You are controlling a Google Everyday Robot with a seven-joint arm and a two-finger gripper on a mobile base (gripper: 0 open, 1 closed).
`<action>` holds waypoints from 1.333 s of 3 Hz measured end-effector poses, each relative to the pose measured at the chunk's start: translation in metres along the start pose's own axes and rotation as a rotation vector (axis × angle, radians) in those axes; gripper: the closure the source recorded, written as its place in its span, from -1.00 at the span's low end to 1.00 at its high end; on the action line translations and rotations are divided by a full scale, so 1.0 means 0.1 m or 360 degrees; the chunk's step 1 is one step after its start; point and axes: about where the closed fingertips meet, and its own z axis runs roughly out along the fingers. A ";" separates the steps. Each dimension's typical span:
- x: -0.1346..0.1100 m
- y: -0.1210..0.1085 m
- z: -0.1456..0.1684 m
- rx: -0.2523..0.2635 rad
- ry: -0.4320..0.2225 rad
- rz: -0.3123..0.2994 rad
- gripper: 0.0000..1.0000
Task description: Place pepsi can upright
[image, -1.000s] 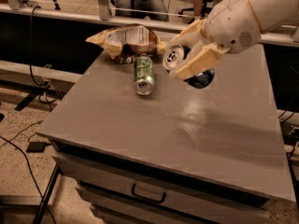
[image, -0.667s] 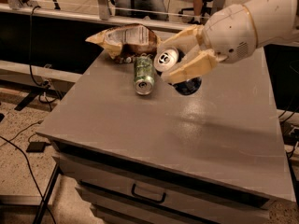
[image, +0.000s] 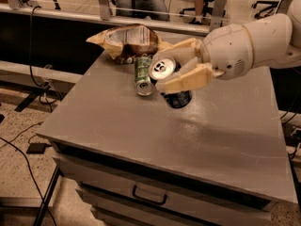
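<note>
The pepsi can, now tilted above the grey table, will be released by my gripper so that it stands upright on the grey table [image: 168, 133], in between the green can and the drawer handle.
The pepsi can [image: 175, 97] is dark blue with a silver top and pull tab [image: 162, 68]. It is tilted, top toward the camera and left, held above the grey table [image: 141, 126]. My gripper [image: 170, 72] comes in from the right on a white arm and is shut on the can, with one cream finger [image: 184, 80] across its front and the other behind its top. The can's lower end hangs just above the tabletop, near the middle back.
A green can [image: 143, 74] lies on its side just left of the pepsi can. A crumpled brown chip bag [image: 127, 40] lies at the table's back edge. A drawer with a handle [image: 149, 197] is under the tabletop. Cables lie on the floor at left.
The gripper has moved left with the pepsi can in it, closer to the green can. The can stays tilted in the grip.
</note>
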 end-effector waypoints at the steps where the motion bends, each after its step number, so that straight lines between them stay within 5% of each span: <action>1: 0.20 0.07 0.05 0.0000 -0.0113 0.0125 1.00; 3: 0.60 0.13 0.16 -0.0023 -0.0371 0.0391 0.92; 4: 0.66 0.14 0.19 -0.0033 -0.0476 0.0446 0.48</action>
